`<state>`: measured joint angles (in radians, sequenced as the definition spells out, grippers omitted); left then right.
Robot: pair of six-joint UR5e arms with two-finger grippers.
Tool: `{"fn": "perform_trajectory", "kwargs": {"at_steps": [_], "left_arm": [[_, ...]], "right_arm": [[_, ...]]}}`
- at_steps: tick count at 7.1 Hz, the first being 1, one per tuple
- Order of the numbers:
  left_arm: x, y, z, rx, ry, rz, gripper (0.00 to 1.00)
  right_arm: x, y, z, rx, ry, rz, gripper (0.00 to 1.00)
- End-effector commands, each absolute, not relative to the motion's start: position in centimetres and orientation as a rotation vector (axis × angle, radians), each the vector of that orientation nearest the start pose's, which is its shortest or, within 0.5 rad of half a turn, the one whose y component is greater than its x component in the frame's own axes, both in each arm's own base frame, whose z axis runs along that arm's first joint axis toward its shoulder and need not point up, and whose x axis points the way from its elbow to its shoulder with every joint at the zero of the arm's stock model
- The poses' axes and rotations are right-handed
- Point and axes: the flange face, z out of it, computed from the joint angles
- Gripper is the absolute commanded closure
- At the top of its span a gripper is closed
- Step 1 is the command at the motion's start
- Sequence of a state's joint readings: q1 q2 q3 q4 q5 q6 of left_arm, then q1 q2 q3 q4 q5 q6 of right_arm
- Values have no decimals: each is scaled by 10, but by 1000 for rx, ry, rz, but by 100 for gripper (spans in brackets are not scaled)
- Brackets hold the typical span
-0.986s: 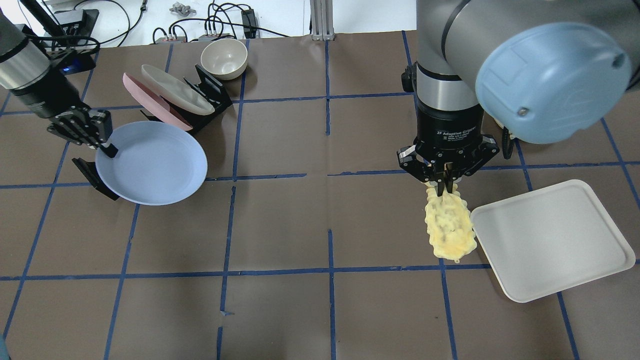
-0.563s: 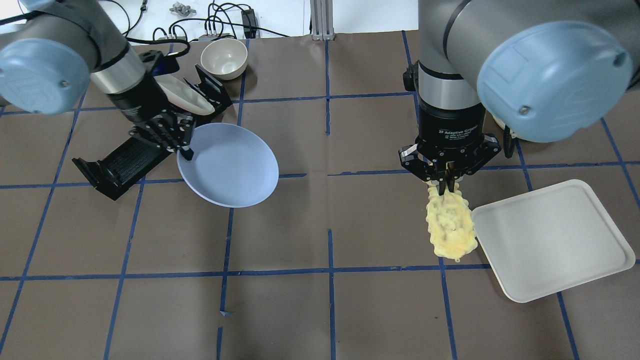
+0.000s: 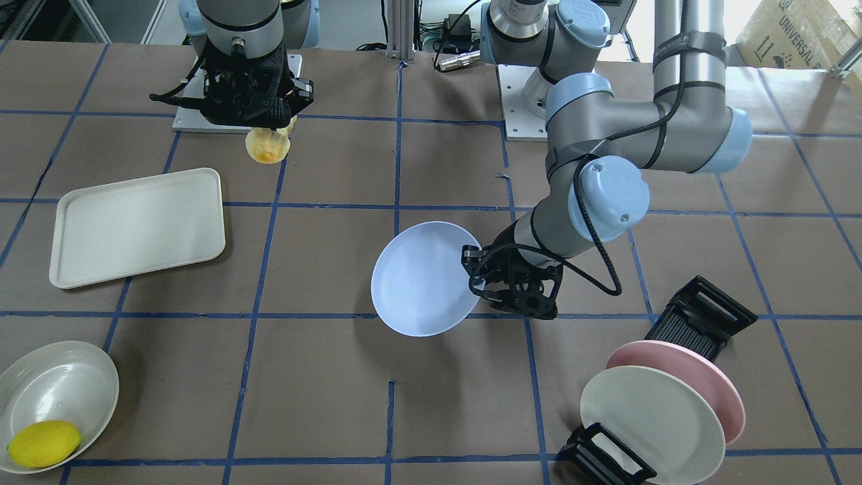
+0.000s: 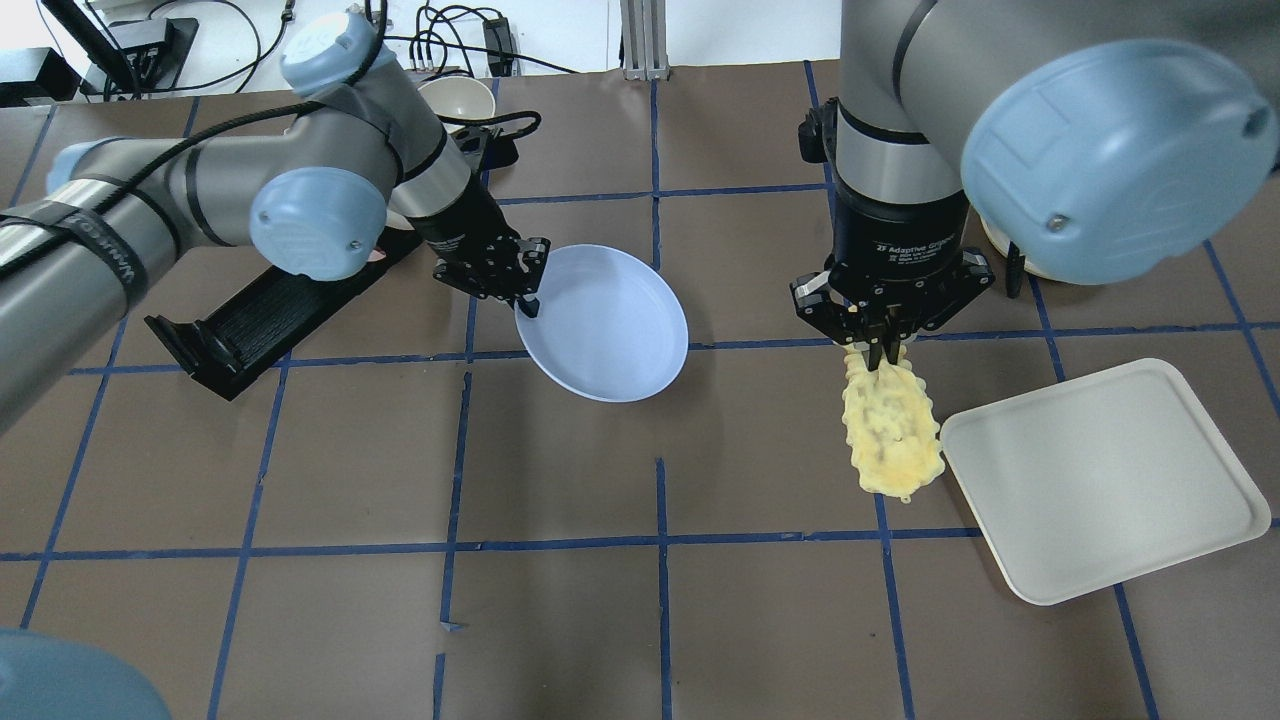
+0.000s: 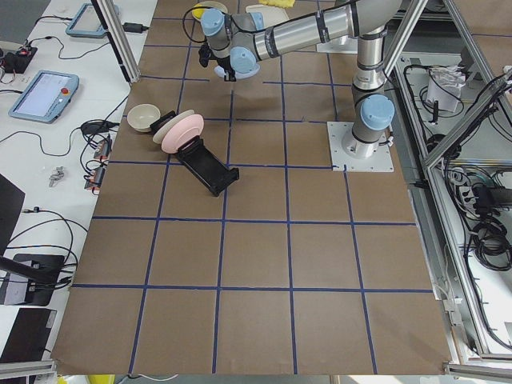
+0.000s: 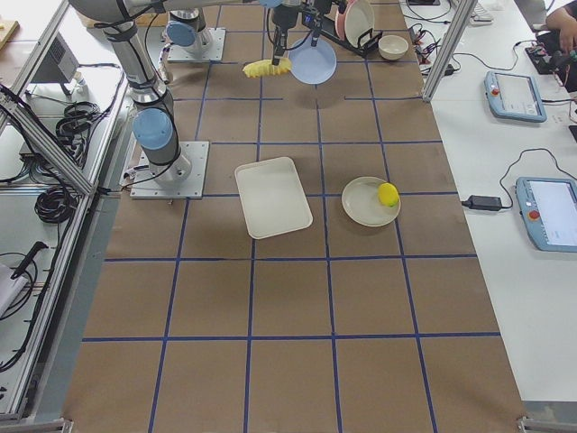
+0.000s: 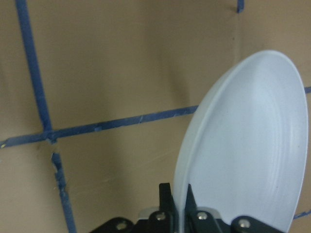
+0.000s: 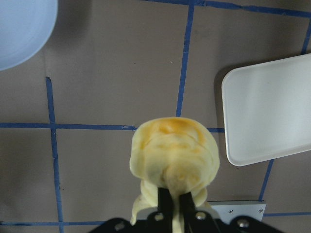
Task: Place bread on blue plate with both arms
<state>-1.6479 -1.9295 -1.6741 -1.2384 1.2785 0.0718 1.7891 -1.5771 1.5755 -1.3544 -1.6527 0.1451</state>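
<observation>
The bread will sit on the blue plate (image 3: 388, 345) by the end of the near tape strip once my right gripper lets it go.
My left gripper (image 4: 527, 303) is shut on the rim of the blue plate (image 4: 606, 320) and holds it above the table near the middle; it shows in the front view (image 3: 421, 279) and the left wrist view (image 7: 248, 150) too. My right gripper (image 4: 880, 358) is shut on one end of the bread (image 4: 890, 435), a pale-yellow bumpy loaf that sticks out level from it above the table. The bread's browned end faces the right wrist camera (image 8: 174, 158). Plate and bread are about a tile apart.
A cream tray (image 4: 1105, 478) lies right of the bread. A black dish rack (image 4: 245, 320) with a pink plate (image 3: 700, 377) and a cream plate (image 3: 650, 421) stands on the left. A bowl with a lemon (image 3: 44, 442) sits beyond the tray.
My left arm has carried the blue plate off the rack and to the right, toward the table's middle. My right gripper with the bread has shifted slightly.
</observation>
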Motion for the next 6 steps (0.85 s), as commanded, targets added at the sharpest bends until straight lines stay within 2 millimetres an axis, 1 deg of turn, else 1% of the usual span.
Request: {"fn": "perform_trajectory", "kwargs": {"at_steps": [1,2,3,4,5,6], "left_arm": [[-235,-575,234,293,3437,154,90],[-235,-572,222,286,3439,165,90],[-235,-572,216,287,3439,160,82],[-235,-574,210,278,3439,167,19],[-236,-576,214,222,3443,150,2],[-234,-580,236,209,3447,84,0]], "right_arm": [[232,-449,454,-176,3227,260,85],[248,-487,421,-175,3175,233,85],[260,-516,388,-165,3125,219,85],[265,-534,362,-162,3111,228,85],[271,-553,333,-152,3101,214,84],[279,-566,318,-136,3054,208,84]]}}
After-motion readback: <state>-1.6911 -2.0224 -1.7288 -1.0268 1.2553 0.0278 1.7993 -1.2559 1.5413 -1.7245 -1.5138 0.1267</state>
